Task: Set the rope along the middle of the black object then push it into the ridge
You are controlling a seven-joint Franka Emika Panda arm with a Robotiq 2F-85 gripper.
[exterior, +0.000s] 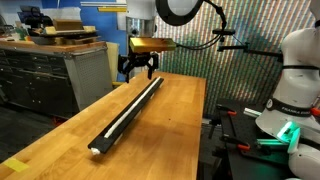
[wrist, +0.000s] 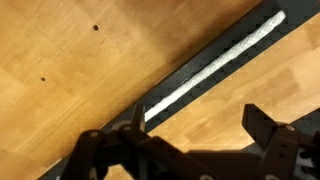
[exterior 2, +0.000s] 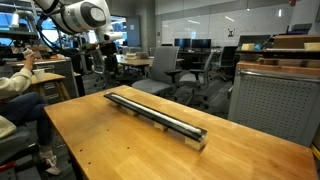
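Next, I will shut my empty gripper and push down with its fingers on the rope's near part (exterior: 107,134), just before the black object's near end.
The black object (exterior: 120,122) is a long narrow bar lying lengthwise on the wooden table; it also shows in an exterior view (exterior 2: 160,117) and in the wrist view (wrist: 190,70). The rope (exterior: 131,110) is a thin white cord lying along the bar's middle, also seen in the wrist view (wrist: 215,64). I cannot tell whether it sits inside the ridge or on top of it. My gripper (exterior: 138,68) hangs open and empty above the far end of the bar. In the wrist view my gripper (wrist: 200,125) has one finger over the bar's end and the other over bare wood.
The wooden table (exterior: 175,120) has free surface on both sides of the bar. A grey cabinet (exterior: 60,75) stands beside it. The base of my own white arm (exterior: 295,90) stands off the table's edge. A seated person (exterior 2: 15,90) and office chairs (exterior 2: 165,65) are nearby.
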